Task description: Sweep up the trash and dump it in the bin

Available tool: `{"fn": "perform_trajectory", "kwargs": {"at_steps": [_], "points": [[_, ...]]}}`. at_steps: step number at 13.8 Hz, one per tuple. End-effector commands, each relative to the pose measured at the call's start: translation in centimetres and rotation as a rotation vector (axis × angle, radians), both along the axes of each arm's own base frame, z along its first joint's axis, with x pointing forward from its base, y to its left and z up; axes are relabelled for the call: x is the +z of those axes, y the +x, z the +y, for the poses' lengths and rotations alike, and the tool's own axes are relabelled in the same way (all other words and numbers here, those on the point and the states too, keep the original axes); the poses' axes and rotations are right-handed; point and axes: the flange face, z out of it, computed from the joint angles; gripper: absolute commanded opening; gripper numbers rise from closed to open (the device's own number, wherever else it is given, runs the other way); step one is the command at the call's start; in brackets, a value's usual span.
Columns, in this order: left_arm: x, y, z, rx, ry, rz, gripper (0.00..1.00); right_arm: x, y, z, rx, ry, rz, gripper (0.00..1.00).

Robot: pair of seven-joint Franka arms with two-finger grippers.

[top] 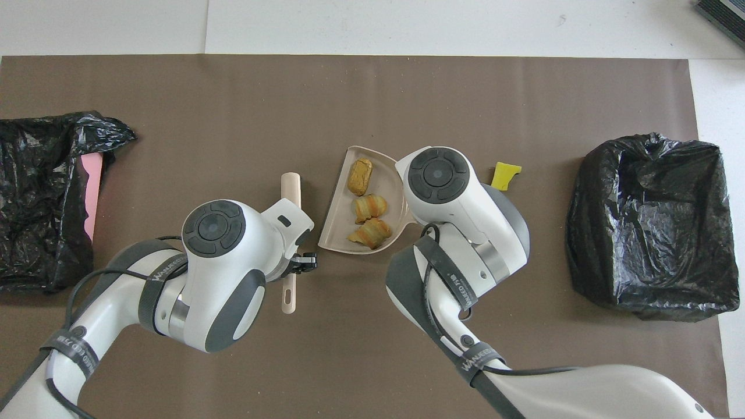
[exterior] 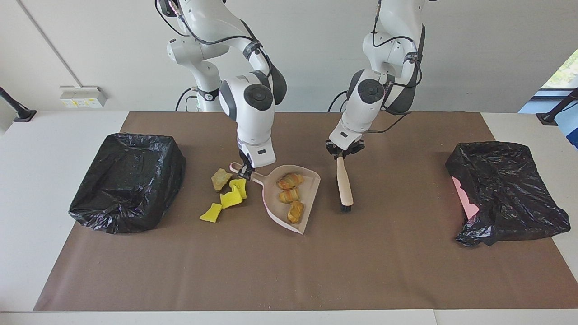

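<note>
The robot's left gripper will put the beige brush down on the bare near part of the brown mat (top: 354,381) between the robot's arms. The brush is now bristles-down beside the dustpan.
Three golden-brown trash chunks (exterior: 289,195) (top: 369,206) lie in the pale pink dustpan (exterior: 309,192) (top: 337,228) at mid-table. My right gripper (exterior: 245,171) is shut on the dustpan's handle; in the overhead view the arm covers it. More trash lies on the mat beside the handle, toward the right arm's end: a brown chunk (exterior: 220,179) and three yellow scraps (exterior: 231,199) (top: 505,175). My left gripper (exterior: 342,153) (top: 300,265) is shut on the handle of the beige brush (exterior: 344,185) (top: 290,186), which points bristles-down beside the dustpan, apart from it.
A black-bagged bin (exterior: 128,180) (top: 646,227) stands at the right arm's end of the brown mat. A second black-bagged bin (exterior: 505,189) (top: 41,198), pink showing at its edge, stands at the left arm's end. Fine crumbs dot the mat.
</note>
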Motion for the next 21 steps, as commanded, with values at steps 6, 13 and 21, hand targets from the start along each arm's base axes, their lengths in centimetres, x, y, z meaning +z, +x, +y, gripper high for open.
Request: {"fn": "perform_trajectory", "kwargs": {"at_steps": [6,13,21], "points": [[0.7,-16.7,-6.2,0.027,0.045,0.006,0.0,7.8,-2.5,-22.6,-0.019,0.053,0.021,0.0],[-1.5,-25.7,-7.8,0.015,0.021,0.002,0.0,8.3,-6.4,-41.6,0.081,-0.033,-0.002,0.0],[-2.5,-25.7,-8.1,0.033,-0.01,0.012,0.35,5.2,-5.1,-44.5,0.544,-0.29,0.136,0.0]]}}
